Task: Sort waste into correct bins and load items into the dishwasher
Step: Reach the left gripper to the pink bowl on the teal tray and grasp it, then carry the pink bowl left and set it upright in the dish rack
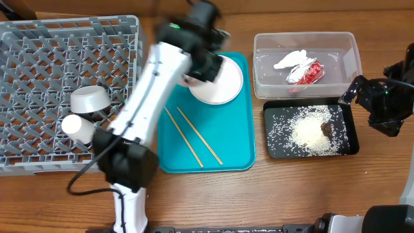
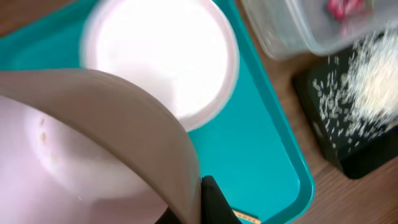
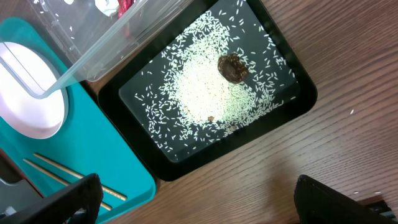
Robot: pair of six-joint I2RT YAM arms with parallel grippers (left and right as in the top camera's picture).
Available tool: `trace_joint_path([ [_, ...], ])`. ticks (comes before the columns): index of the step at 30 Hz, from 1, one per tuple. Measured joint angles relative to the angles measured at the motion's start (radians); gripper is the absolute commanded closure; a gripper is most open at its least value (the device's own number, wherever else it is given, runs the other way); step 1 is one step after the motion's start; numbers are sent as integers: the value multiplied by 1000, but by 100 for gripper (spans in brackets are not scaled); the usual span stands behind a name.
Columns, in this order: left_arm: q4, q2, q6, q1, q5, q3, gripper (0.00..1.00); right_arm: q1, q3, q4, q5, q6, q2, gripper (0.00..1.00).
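My left gripper has a place for the small white-pink bowl in the grey dish rack (image 1: 100,66) behind the white bowl. It will let go of the bowl there.
My left gripper (image 1: 202,65) (image 2: 200,202) is shut on the rim of the small white-pink bowl (image 2: 62,155) and holds it above the large white plate (image 1: 223,84) (image 2: 168,56) on the teal tray (image 1: 233,152). Two wooden chopsticks (image 1: 194,139) lie on that tray. The white bowl (image 1: 90,98) and the white cup (image 1: 77,127) sit in the grey dish rack (image 1: 39,65). The clear tub (image 1: 343,45) holds the white tissue (image 1: 289,60) and the red-and-silver wrapper (image 1: 305,72). The black tray (image 1: 272,145) (image 3: 292,106) holds rice (image 3: 205,87) and the brown lump (image 3: 232,67). My right gripper (image 1: 372,97) (image 3: 196,199) is open and empty over the table beside the black tray.
The teal tray lies between the rack and the two bins. The left arm reaches diagonally across the rack's right edge and the tray. Bare wooden table shows along the front edge and to the right of the black tray.
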Motion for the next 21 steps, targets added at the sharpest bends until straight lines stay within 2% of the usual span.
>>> trace_joint_path([
  [6, 0, -8, 76, 264, 284, 4, 96, 0, 0, 1, 0, 0, 0, 0],
  [11, 1, -8, 138, 422, 492, 4, 96, 0, 0, 1, 0, 0, 0, 0],
  [21, 81, -8, 193, 664, 757, -105, 96, 0, 0, 0, 0, 0, 0, 0],
])
